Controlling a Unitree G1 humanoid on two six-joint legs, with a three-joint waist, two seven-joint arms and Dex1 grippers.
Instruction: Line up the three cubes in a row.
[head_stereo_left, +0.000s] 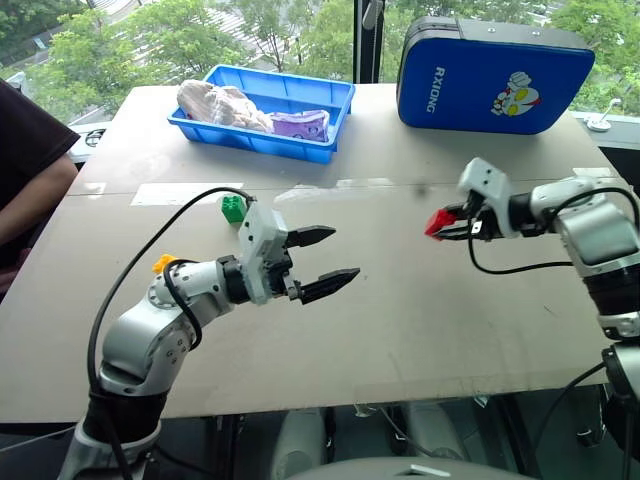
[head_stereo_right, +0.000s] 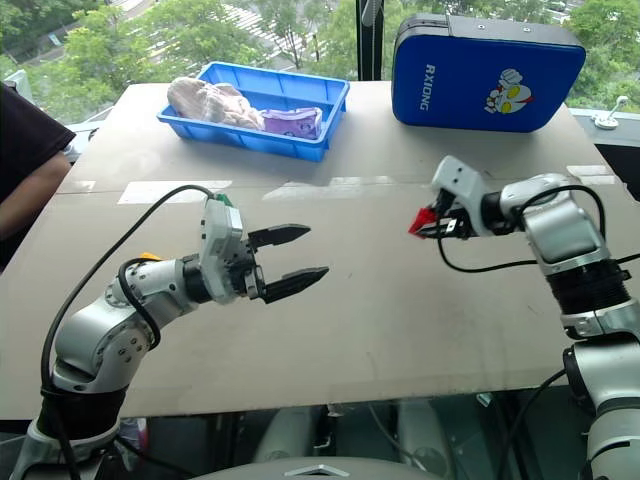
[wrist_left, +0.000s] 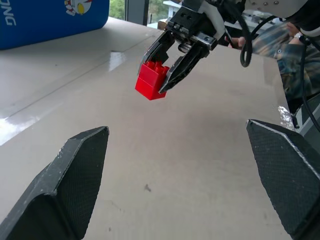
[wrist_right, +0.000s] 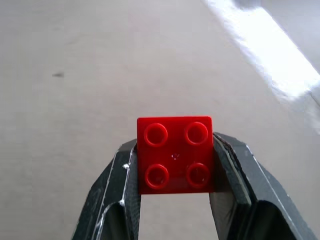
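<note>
My right gripper will let go of the red cube on the bare table (head_stereo_left: 401, 259) between my open left gripper and the blue case.
My right gripper (head_stereo_left: 441, 224) is shut on the red cube (head_stereo_left: 436, 222) and holds it above the table's right half; the studded red cube (wrist_right: 175, 154) sits squarely between the two fingers. The left wrist view also shows that red cube (wrist_left: 152, 81) clamped in the right gripper. My left gripper (head_stereo_left: 325, 262) hangs open and empty over the table's left middle, pointing right. The green cube (head_stereo_left: 233, 208) rests on the table just behind my left hand. The yellow-orange cube (head_stereo_left: 163, 263) peeks out beside my left forearm, mostly hidden.
A blue tray (head_stereo_left: 330, 150) with crumpled bags stands at the back left. A blue case (head_stereo_left: 490, 75) stands at the back right. A person's arm (head_stereo_left: 30, 190) rests at the table's left edge. The table's (head_stereo_left: 400, 330) front middle is bare.
</note>
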